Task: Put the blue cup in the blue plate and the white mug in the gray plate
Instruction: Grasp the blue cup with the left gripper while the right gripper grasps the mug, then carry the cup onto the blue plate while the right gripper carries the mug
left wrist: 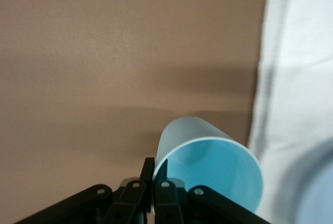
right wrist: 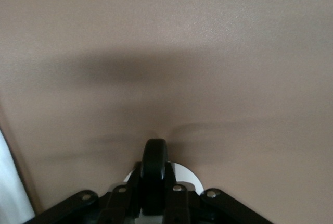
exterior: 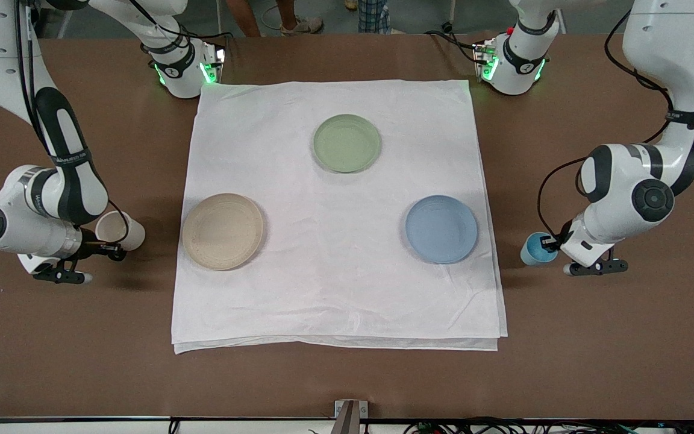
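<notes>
Next, I set the white mug on the near half of the empty beige plate point(exterior: 218, 219) using my right gripper.
My left gripper point(exterior: 549, 244) is shut on the rim of the blue cup point(exterior: 534, 250), which is tilted over the bare table beside the cloth, at the left arm's end. In the left wrist view the gripper point(left wrist: 154, 168) pinches the cup point(left wrist: 208, 151) at its wall. My right gripper point(exterior: 111, 249) is shut on the black handle of the white mug point(exterior: 115, 228), which is tilted over the bare table at the right arm's end. In the right wrist view the gripper point(right wrist: 155, 174) clamps the handle point(right wrist: 155, 156). The blue plate point(exterior: 441, 229) and the beige plate point(exterior: 222, 231) lie empty on the cloth.
A white cloth point(exterior: 335, 283) covers the middle of the brown table. A pale green plate point(exterior: 347, 143) lies on it, farther from the front camera than the other two plates. The cloth's edge shows in the left wrist view point(left wrist: 296, 78).
</notes>
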{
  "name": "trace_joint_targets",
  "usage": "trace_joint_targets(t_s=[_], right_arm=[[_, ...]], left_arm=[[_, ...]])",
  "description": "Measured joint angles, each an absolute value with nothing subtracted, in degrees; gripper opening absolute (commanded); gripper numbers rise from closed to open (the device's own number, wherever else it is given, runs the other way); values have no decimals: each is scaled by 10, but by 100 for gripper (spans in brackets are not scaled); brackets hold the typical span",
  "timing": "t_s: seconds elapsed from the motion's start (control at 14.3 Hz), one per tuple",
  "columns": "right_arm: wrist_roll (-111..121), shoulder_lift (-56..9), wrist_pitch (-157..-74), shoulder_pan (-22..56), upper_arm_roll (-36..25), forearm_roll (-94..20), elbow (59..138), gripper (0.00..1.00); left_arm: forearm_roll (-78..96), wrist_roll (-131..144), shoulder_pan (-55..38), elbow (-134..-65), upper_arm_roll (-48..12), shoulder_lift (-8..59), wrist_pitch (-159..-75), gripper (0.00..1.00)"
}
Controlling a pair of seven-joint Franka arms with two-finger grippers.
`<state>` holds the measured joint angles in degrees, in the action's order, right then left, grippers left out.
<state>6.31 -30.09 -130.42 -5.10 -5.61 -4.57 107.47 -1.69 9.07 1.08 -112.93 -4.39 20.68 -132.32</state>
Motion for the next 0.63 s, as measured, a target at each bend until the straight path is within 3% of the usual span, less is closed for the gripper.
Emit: trace_joint_targets(t_s=[0.28, 0.63], right_arm=[[45, -275, -1206, -39, -50, -83, 1031, 0], [-125, -211, -1162, 51, -6, -98, 1044, 0]], left_arm=[[-17, 212, 7, -1128, -120, 142, -1251, 0], [-17, 374, -22, -1145, -180, 161, -1260, 1]])
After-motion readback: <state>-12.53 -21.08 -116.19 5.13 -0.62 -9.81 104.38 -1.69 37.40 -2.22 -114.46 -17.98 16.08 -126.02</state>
